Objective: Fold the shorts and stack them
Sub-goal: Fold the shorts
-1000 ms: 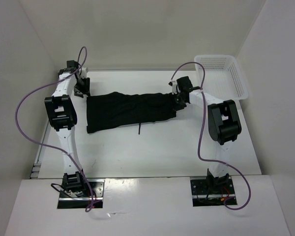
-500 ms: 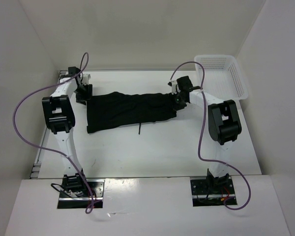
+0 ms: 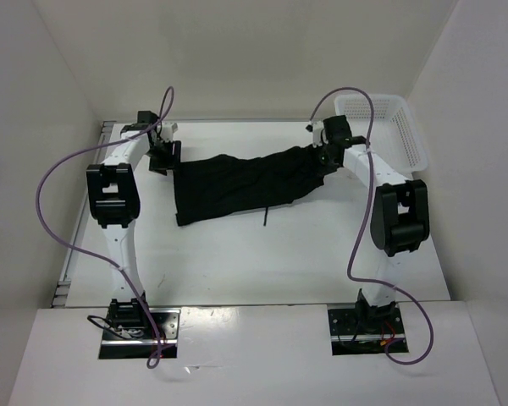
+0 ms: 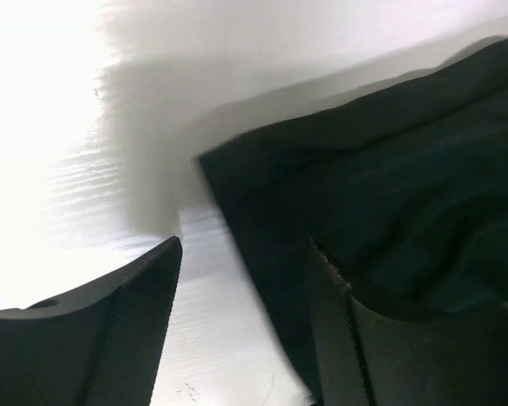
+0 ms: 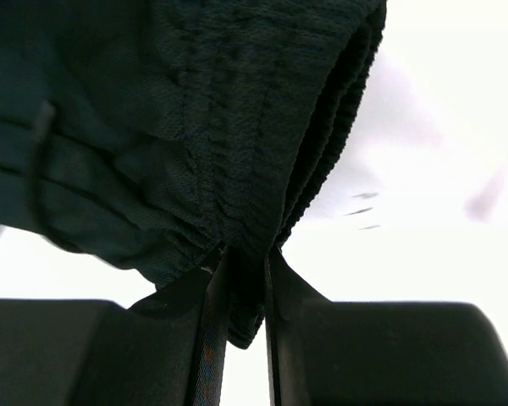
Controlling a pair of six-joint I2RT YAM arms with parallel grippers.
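Note:
My right gripper needs to release the waistband on top of the black shorts' flat end [image 3: 190, 167] next to my left gripper.
The black shorts [image 3: 237, 182] lie stretched across the far half of the table, their right end raised. A thin drawstring [image 3: 264, 218] hangs off the near edge. My right gripper [image 3: 325, 157] is shut on the ribbed waistband [image 5: 262, 127], and the fabric bunches between its fingers [image 5: 210, 330]. At the shorts' left end, my left gripper [image 3: 166, 157] stands open and low over the table. In the left wrist view the shorts' corner [image 4: 237, 169] lies just ahead of the left gripper [image 4: 242, 279]; its right finger [image 4: 330, 321] rests over the cloth and its left finger over bare table.
A white mesh basket [image 3: 405, 127] stands at the far right corner, just beyond the right arm. White walls enclose the table on the left, back and right. Purple cables loop over both arms.
Both grippers have shifted to the right, and the shorts have been dragged right with them. The right end now sits higher. The left gripper's jaws have spread wider.

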